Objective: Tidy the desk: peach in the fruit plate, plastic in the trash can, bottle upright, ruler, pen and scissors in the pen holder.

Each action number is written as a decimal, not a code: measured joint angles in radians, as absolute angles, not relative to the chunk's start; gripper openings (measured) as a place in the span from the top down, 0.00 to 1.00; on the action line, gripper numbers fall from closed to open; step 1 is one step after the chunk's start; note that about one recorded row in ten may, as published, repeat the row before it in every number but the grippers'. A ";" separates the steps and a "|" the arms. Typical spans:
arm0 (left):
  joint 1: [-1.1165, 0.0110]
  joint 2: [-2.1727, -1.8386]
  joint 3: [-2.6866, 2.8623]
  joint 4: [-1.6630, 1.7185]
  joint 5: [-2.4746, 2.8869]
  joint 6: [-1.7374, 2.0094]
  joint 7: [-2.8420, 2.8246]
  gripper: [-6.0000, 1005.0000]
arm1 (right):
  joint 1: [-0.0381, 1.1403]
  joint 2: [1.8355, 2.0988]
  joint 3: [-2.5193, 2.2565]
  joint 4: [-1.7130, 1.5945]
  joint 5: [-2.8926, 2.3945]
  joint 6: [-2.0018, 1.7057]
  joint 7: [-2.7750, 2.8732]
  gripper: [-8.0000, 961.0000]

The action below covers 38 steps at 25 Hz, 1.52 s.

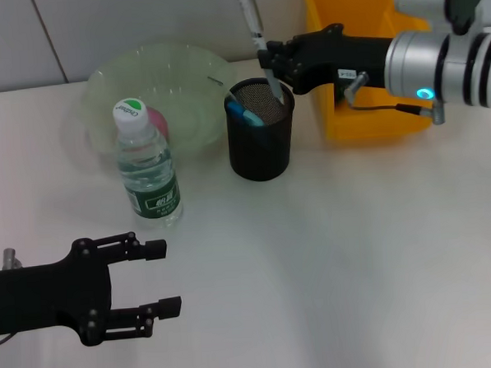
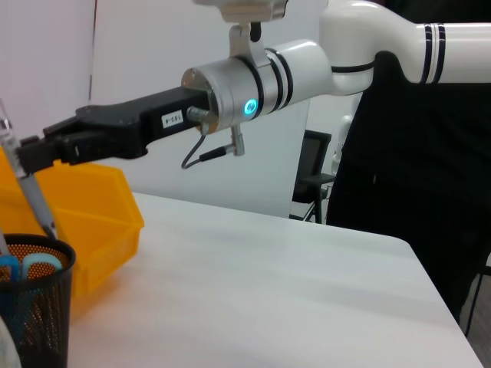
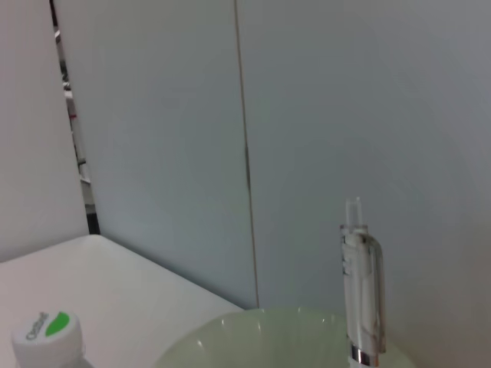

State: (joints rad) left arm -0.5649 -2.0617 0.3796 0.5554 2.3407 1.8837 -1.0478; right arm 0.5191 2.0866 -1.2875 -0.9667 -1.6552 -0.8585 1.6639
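Note:
Next, my right gripper releases the clear pen inside the black mesh pen holder (image 1: 263,109), beside the blue scissors handles.
My right gripper (image 1: 274,67) is shut on a clear pen (image 1: 253,23), held nearly upright with its tip just inside the black mesh pen holder (image 1: 262,150). Blue scissors handles (image 1: 243,112) stick out of the holder. The left wrist view shows the same pen (image 2: 32,195), the right gripper (image 2: 31,153) and the holder (image 2: 34,307). The water bottle (image 1: 148,168) stands upright in front of the clear green fruit plate (image 1: 182,68), where the pink peach (image 1: 157,121) lies. My left gripper (image 1: 170,277) is open and empty at the near left. The clear ruler sticks out of the holder too.
A yellow bin (image 1: 346,63) stands behind and to the right of the pen holder, under my right arm. The right wrist view shows the pen (image 3: 360,291), the plate's rim (image 3: 268,318) and the bottle cap (image 3: 46,333) below it.

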 joint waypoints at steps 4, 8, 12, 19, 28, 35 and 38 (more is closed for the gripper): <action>-0.564 -2.062 0.380 0.555 2.341 1.884 -1.048 0.24 | 0.563 2.088 -1.289 -0.870 -1.572 -0.827 1.577 0.88; -0.564 -2.062 0.380 0.555 2.341 1.884 -1.048 0.24 | 0.598 2.088 -1.295 -0.775 -1.472 -0.809 1.448 0.88; -0.565 -2.062 0.380 0.555 2.341 1.884 -1.048 0.24 | 0.624 2.088 -1.299 -0.706 -1.441 -0.788 1.390 0.88; -0.564 -2.061 0.380 0.557 2.341 1.884 -1.048 0.24 | 0.624 2.087 -1.303 -0.673 -1.438 -0.758 1.375 0.86; -0.564 -2.059 0.377 0.557 2.341 1.885 -1.049 0.24 | 0.572 2.088 -1.311 -0.737 -1.380 -0.778 1.379 0.53; -0.565 -2.060 0.372 0.557 2.340 1.889 -1.051 0.24 | 0.482 2.082 -1.228 -0.807 -1.237 -0.969 1.376 0.31; -0.564 -2.061 0.372 0.556 2.331 1.892 -1.052 0.24 | 0.459 2.082 -1.160 -0.801 -1.227 -1.101 1.377 0.32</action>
